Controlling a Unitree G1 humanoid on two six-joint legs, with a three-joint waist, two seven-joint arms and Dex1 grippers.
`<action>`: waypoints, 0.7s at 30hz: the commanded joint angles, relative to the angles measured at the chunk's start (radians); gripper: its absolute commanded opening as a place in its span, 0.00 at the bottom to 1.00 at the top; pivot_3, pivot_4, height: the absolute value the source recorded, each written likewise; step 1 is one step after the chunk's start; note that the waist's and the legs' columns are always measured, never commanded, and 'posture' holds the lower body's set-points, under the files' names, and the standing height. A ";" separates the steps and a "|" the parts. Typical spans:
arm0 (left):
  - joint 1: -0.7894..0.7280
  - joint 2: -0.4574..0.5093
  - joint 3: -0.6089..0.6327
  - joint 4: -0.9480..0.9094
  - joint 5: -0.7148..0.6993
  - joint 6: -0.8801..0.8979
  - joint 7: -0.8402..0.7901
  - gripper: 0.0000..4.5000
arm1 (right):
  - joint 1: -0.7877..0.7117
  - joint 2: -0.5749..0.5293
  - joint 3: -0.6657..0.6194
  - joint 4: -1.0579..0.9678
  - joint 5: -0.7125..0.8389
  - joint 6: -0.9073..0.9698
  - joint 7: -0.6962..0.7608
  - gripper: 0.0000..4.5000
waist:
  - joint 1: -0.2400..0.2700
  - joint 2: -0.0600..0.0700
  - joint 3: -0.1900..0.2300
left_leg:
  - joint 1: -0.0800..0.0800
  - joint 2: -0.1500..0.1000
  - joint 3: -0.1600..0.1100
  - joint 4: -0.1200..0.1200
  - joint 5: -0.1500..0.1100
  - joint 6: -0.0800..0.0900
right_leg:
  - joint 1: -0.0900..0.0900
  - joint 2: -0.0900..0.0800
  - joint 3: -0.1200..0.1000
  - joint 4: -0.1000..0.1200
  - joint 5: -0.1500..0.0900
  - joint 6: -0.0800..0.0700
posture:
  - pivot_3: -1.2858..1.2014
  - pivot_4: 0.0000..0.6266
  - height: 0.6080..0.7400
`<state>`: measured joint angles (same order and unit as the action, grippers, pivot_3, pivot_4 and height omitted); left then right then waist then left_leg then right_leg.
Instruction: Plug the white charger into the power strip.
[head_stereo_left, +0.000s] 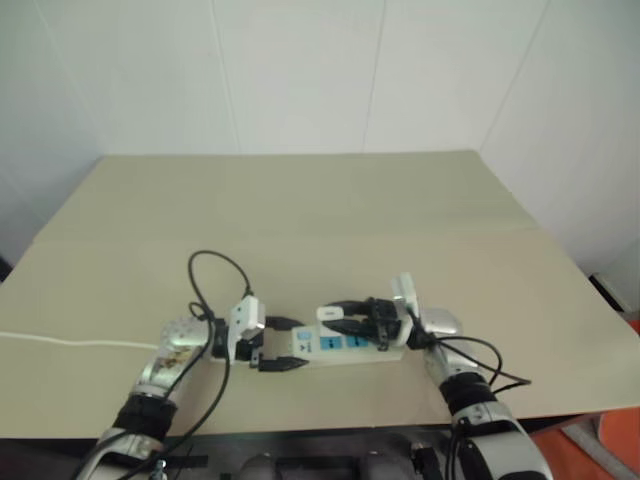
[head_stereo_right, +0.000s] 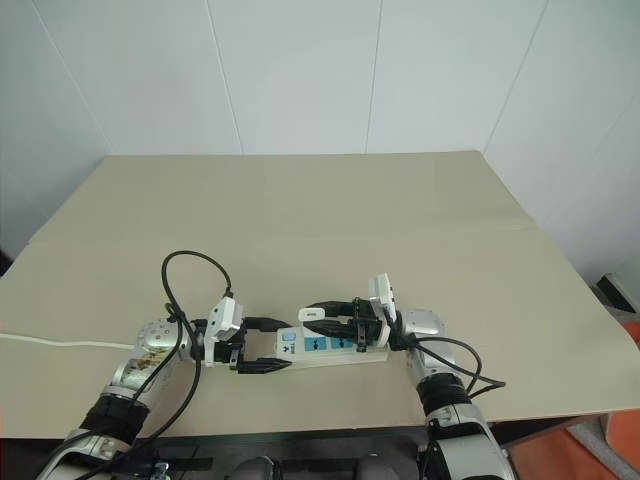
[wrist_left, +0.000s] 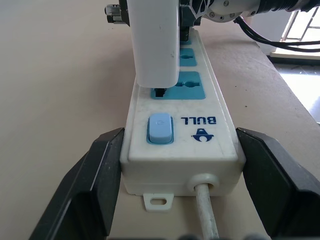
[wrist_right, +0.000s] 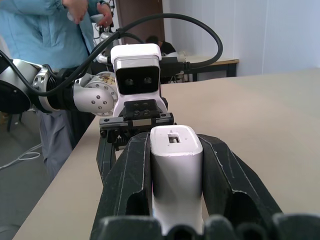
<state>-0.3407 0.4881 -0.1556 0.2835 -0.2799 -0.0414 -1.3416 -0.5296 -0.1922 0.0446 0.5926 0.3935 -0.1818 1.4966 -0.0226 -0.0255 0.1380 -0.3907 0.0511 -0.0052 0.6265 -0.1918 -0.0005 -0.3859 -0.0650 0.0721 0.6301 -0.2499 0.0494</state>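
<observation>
The robot's right gripper should release the white charger in the power strip's socket (head_stereo_left: 332, 339) closest to the blue switch.
The power strip (head_stereo_left: 345, 345) lies on the tan table near the front edge, its blue sockets facing up. My left gripper (head_stereo_left: 290, 343) is shut on its switch end, with one black finger (wrist_left: 95, 175) against each long side. My right gripper (head_stereo_left: 338, 315) is shut on the white charger (head_stereo_left: 329, 313), which stands upright between its fingers (wrist_right: 132, 175). In the left wrist view the charger (wrist_left: 155, 40) hangs just over the socket nearest the blue switch (wrist_left: 160, 129). A dark prong reaches into that socket's slot, and a small gap shows under the charger's body.
The strip's thin white cord (head_stereo_left: 60, 342) runs off the table's left side. Black cables (head_stereo_left: 215, 265) loop above my left wrist. The front table edge (head_stereo_left: 330, 428) is close in front of the strip. A person in a blue top (wrist_right: 50, 30) stands beyond the table.
</observation>
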 joint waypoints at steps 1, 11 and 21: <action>0.011 0.003 -0.022 0.006 0.014 0.014 -0.005 0.71 | -0.004 -0.014 0.019 0.049 -0.011 0.051 0.026 0.25 | 0.000 0.000 0.000 | 0.000 0.000 0.000 0.000 0.000 0.000 | 0.000 0.000 0.000 0.000 0.000 0.000 | 0.52 0.24 1.00; 0.017 0.010 -0.018 0.000 0.012 0.015 -0.006 0.71 | -0.067 -0.038 -0.001 0.223 -0.021 -0.041 0.104 0.25 | -0.003 -0.003 -0.002 | 0.002 0.000 0.000 0.000 0.000 0.000 | 0.001 0.000 0.000 0.000 0.000 0.000 | 0.52 0.24 1.00; 0.035 0.015 -0.017 -0.019 0.007 0.020 0.004 0.71 | -0.052 -0.077 0.023 0.281 -0.022 -0.114 0.118 0.25 | -0.004 -0.005 -0.005 | 0.003 0.000 0.000 0.000 0.000 0.000 | 0.003 0.000 0.000 -0.001 -0.001 0.000 | 0.52 0.24 1.00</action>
<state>-0.3286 0.4869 -0.1594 0.2741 -0.2779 -0.0377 -1.3232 -0.6228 -0.2219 0.0762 0.7847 0.4061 -0.2743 1.5679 -0.0262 -0.0308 0.1335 -0.3877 0.0514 -0.0052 0.6265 -0.1919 -0.0006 -0.3829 -0.0649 0.0721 0.6295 -0.2508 0.0498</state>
